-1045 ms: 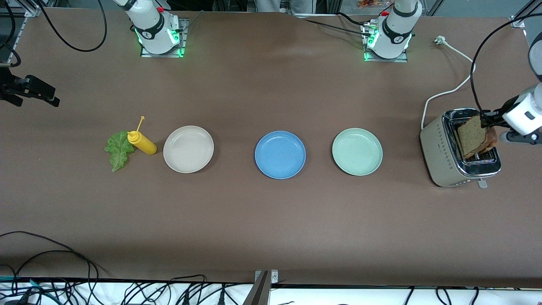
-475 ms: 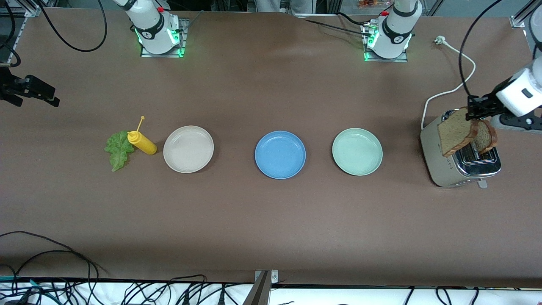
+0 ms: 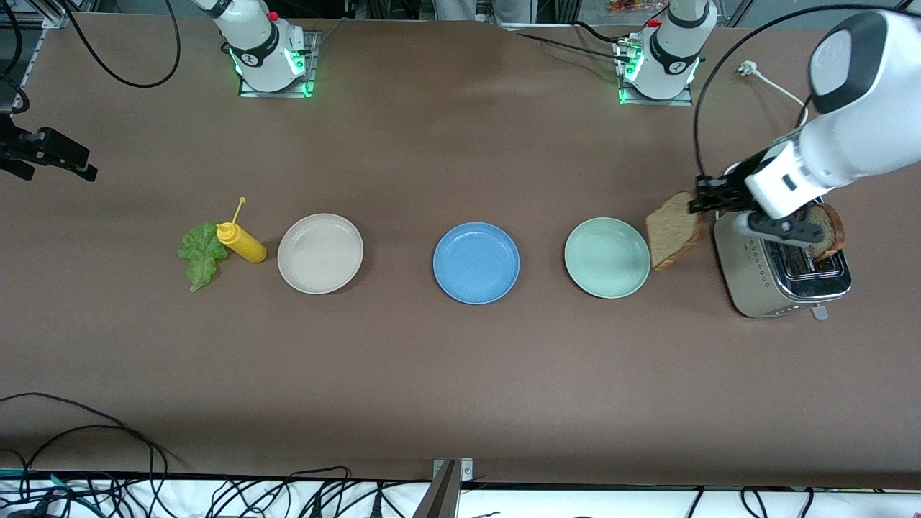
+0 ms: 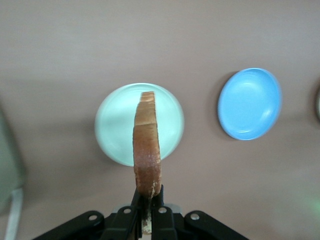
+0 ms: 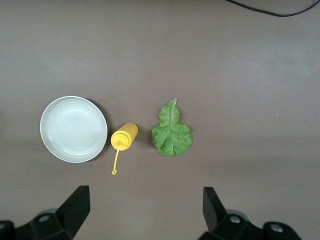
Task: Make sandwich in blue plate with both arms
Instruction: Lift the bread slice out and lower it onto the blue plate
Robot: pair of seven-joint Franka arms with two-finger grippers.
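Observation:
Next, I release the bread slice, now hanging over the table on edge, from my left gripper so that it lies flat near the middle of the blue plate (image 3: 483, 273) (image 4: 246, 99), beside the mint-green plate.
My left gripper (image 3: 699, 202) is shut on one brown bread slice (image 3: 673, 230), which hangs on edge over the table between the toaster (image 3: 755, 288) and the mint-green plate (image 3: 606, 257). In the left wrist view the bread slice (image 4: 147, 145) stands edge-on out of the left gripper (image 4: 148, 202), over the mint-green plate (image 4: 112, 125), with the empty blue plate (image 4: 250, 104) beside it. A second bread slice (image 3: 827, 229) sticks up from the toaster. The blue plate (image 3: 475, 262) lies mid-table. The lettuce leaf (image 3: 201, 253) lies flat toward the right arm's end. My right gripper (image 3: 80, 167) hangs open, empty.
A yellow squeeze bottle (image 3: 242, 243) lies between the lettuce and an empty beige plate (image 3: 320, 253). The right wrist view shows the beige plate (image 5: 73, 129), the bottle (image 5: 124, 137) and the lettuce (image 5: 172, 135) below the right gripper (image 5: 145, 210). The toaster's white cord (image 3: 763, 155) trails toward the left arm's base.
My left gripper has lifted the bread slice out of the toaster and carried it sideways to the mint-green plate's edge. The right arm has barely moved.

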